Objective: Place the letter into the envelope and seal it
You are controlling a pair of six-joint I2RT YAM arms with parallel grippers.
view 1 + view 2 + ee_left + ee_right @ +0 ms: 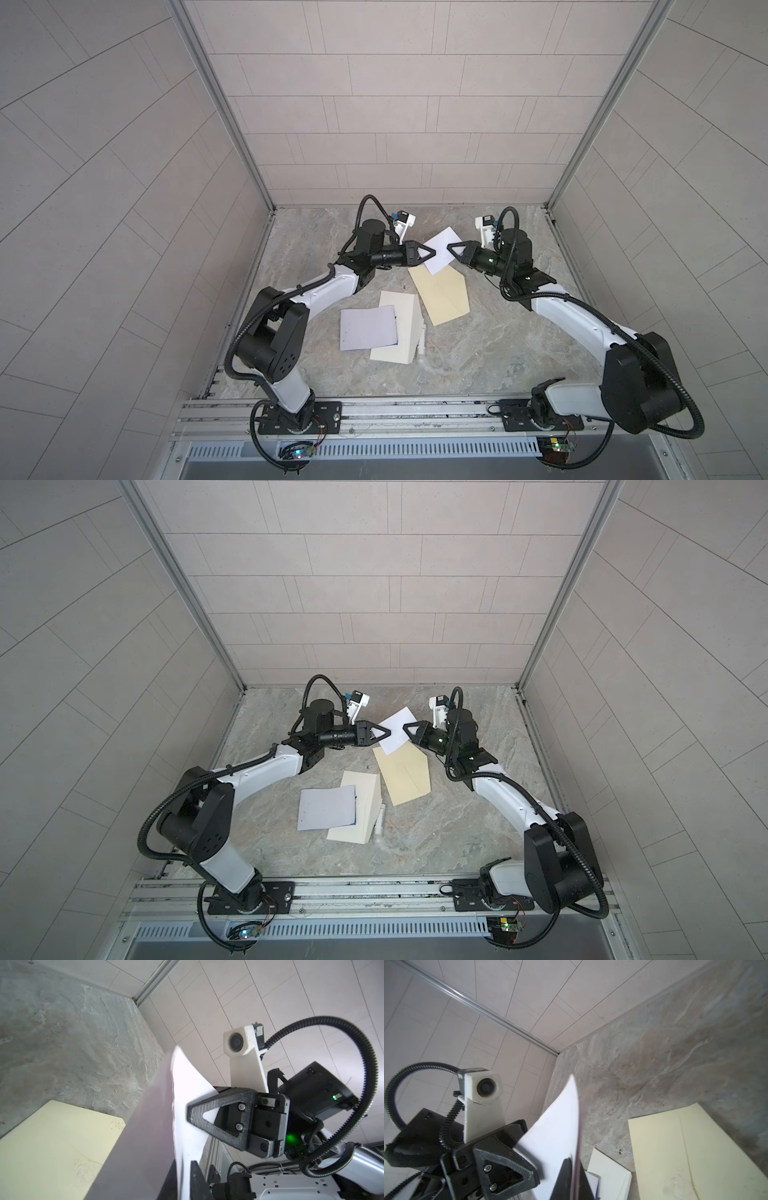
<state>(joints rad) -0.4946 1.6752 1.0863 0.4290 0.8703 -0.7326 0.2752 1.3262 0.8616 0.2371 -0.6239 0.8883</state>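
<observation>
The letter hangs tilted above the tan envelope; my left gripper needs to regrip the letter's edge [430, 265] and turn it before my right gripper takes it.
A white letter [441, 251] [397, 729] hangs tilted above the back of the table, between my two grippers. The right gripper [449, 248] [576, 1164] is shut on its right edge, jaws pressed tight on the sheet [560, 1122]. Facing it, the left gripper [431, 252] [182, 1180] is at the left edge, its jaws slightly apart with the sheet [187, 1076] passing between them. A tan envelope [440, 297] [405, 775] lies flat just below the letter with its flap open, also seen in the wrist views [52, 1147] [695, 1147].
A cream envelope [399, 328] [608, 1169] lies at the table's middle, partly covered by a lavender sheet [368, 328]. A small white tube [422, 345] lies against its right edge. The back wall [395, 124] stands close behind both grippers.
</observation>
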